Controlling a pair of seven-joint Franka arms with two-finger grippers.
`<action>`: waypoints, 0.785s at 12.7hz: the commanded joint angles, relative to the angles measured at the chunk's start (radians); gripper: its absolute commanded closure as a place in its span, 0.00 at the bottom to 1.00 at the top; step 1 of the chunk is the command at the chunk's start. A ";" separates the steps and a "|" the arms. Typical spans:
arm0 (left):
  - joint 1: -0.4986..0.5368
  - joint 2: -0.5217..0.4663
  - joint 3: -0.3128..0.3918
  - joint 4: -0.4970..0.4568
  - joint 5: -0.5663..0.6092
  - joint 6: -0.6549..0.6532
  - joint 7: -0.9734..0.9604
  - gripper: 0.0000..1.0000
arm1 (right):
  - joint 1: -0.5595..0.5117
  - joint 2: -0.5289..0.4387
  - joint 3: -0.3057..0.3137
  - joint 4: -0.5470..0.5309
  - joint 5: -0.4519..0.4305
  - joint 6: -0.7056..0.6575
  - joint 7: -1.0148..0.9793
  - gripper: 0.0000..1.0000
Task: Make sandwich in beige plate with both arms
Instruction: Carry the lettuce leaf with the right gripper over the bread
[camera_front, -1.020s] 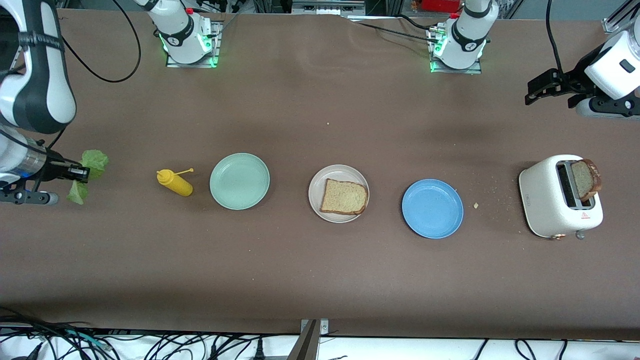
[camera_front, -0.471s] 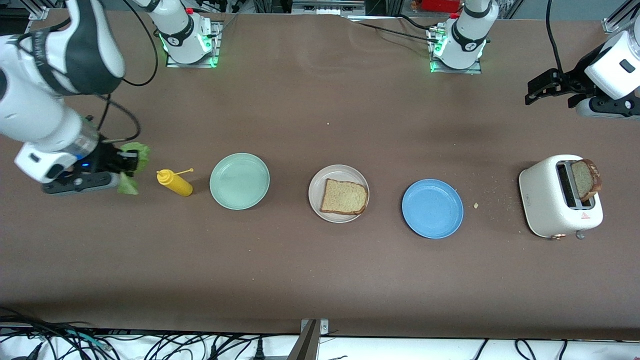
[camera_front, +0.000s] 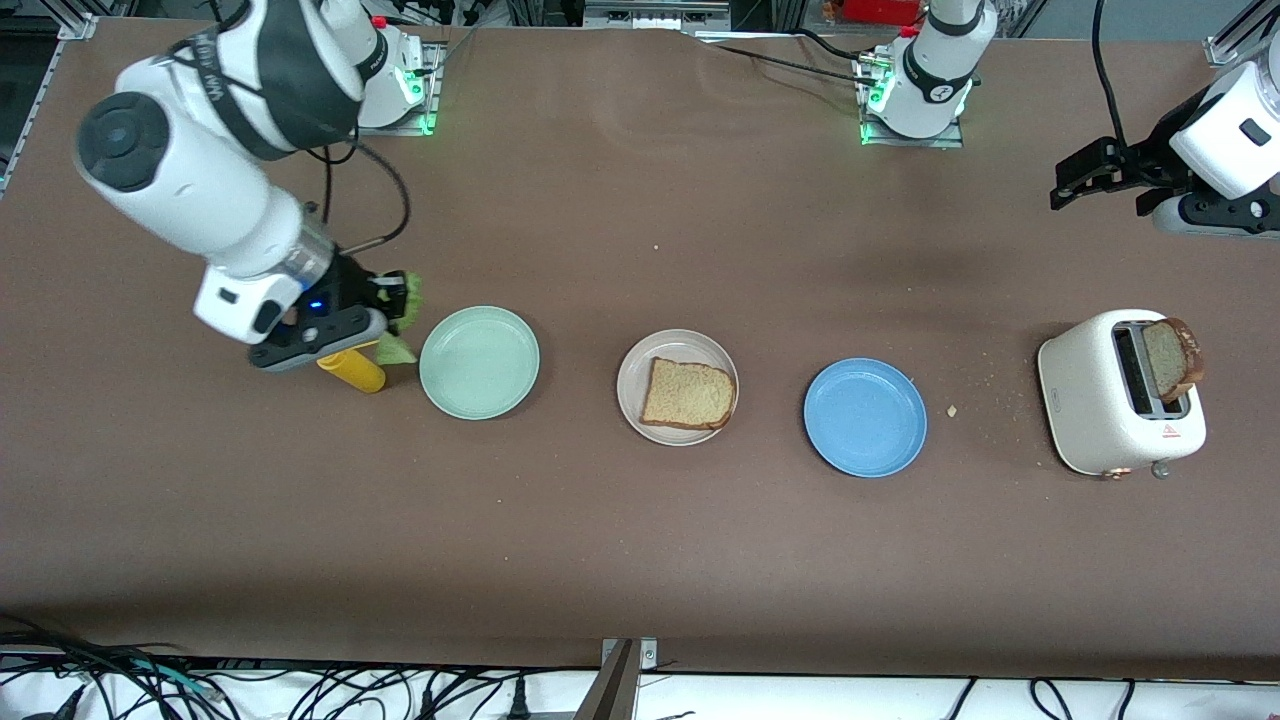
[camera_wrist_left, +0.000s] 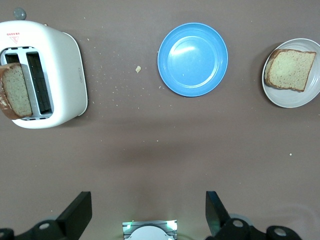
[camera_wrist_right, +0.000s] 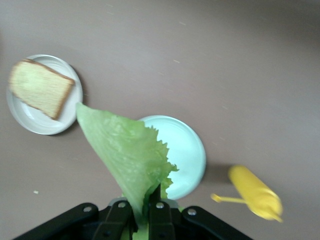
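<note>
My right gripper is going to set the green lettuce leaf, now held over the green plate, down on the slice of brown bread on the beige plate (camera_front: 675, 377) (camera_wrist_right: 47, 102).
The beige plate (camera_front: 678, 386) sits mid-table with one slice of brown bread (camera_front: 688, 394) on it; both show in the right wrist view (camera_wrist_right: 30, 117) (camera_wrist_right: 40, 87) and the left wrist view (camera_wrist_left: 295, 95) (camera_wrist_left: 290, 69). A second slice (camera_front: 1170, 358) stands in the white toaster (camera_front: 1115, 395). My right gripper (camera_front: 392, 302) is shut on the green lettuce leaf (camera_wrist_right: 127, 155), held in the air over the yellow bottle and the mint-green plate's edge. My left gripper (camera_front: 1072, 180) is open and empty, waiting above the table at the left arm's end.
A mint-green plate (camera_front: 479, 362) and a yellow squeeze bottle (camera_front: 352, 371) lie toward the right arm's end. A blue plate (camera_front: 865, 417) lies between the beige plate and the toaster. Crumbs (camera_front: 952, 410) lie beside the blue plate.
My right arm has carried the lettuce from the right arm's end of the table toward the middle, now over the yellow bottle beside the mint-green plate. The left arm has not moved.
</note>
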 joint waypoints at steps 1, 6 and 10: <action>0.003 0.001 -0.003 0.013 0.015 -0.014 -0.006 0.00 | 0.061 0.055 -0.007 0.007 0.102 0.098 0.006 1.00; 0.001 0.001 -0.003 0.013 0.015 -0.014 -0.006 0.00 | 0.232 0.227 -0.012 0.009 0.253 0.400 0.006 1.00; 0.001 0.001 -0.003 0.013 0.020 -0.014 -0.008 0.00 | 0.337 0.363 -0.032 0.010 0.288 0.608 0.004 1.00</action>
